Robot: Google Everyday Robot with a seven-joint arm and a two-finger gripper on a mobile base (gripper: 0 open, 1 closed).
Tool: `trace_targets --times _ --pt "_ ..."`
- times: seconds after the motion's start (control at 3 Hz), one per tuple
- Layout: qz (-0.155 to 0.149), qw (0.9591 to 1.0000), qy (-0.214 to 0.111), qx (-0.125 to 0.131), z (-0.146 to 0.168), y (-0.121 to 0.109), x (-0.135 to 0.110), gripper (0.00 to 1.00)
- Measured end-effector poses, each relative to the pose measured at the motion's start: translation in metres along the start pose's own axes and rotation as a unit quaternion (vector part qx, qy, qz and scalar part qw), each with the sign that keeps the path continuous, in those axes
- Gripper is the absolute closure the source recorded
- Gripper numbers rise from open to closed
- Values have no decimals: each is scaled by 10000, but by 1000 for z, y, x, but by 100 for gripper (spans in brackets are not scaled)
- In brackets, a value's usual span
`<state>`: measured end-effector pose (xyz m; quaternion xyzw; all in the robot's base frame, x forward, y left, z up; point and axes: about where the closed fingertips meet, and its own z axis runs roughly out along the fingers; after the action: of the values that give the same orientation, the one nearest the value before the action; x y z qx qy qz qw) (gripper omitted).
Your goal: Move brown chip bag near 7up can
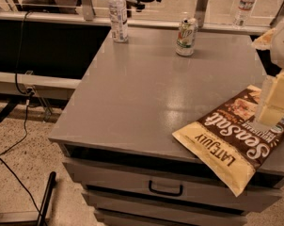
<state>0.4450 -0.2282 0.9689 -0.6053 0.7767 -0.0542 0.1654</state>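
Observation:
I'll grip the brown chip bag's middle (258,124) past the lettering, leaving its cream-yellow end free.
The brown chip bag (231,135) lies flat at the front right of the grey cabinet top (146,93), its cream-yellow end hanging over the front edge. The 7up can (185,36) stands upright at the back of the top, far from the bag. My gripper (275,102) comes in from the right edge and sits right over the bag's far right part, well above its surface. The bag's right end is hidden behind the gripper and cut off by the frame edge.
A clear water bottle (118,14) stands at the back left of the top, another bottle (245,4) on the ledge behind. Drawers with a black handle (165,190) are below. Cables run along the floor at left.

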Motion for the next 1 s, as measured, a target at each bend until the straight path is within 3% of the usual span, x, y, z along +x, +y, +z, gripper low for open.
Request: trace_targets --times 0.33,1.0 --pt "-261 9996 28 37 30 -12 39 0" --pt "-982 9950 -115 -108 61 -1 74 0"
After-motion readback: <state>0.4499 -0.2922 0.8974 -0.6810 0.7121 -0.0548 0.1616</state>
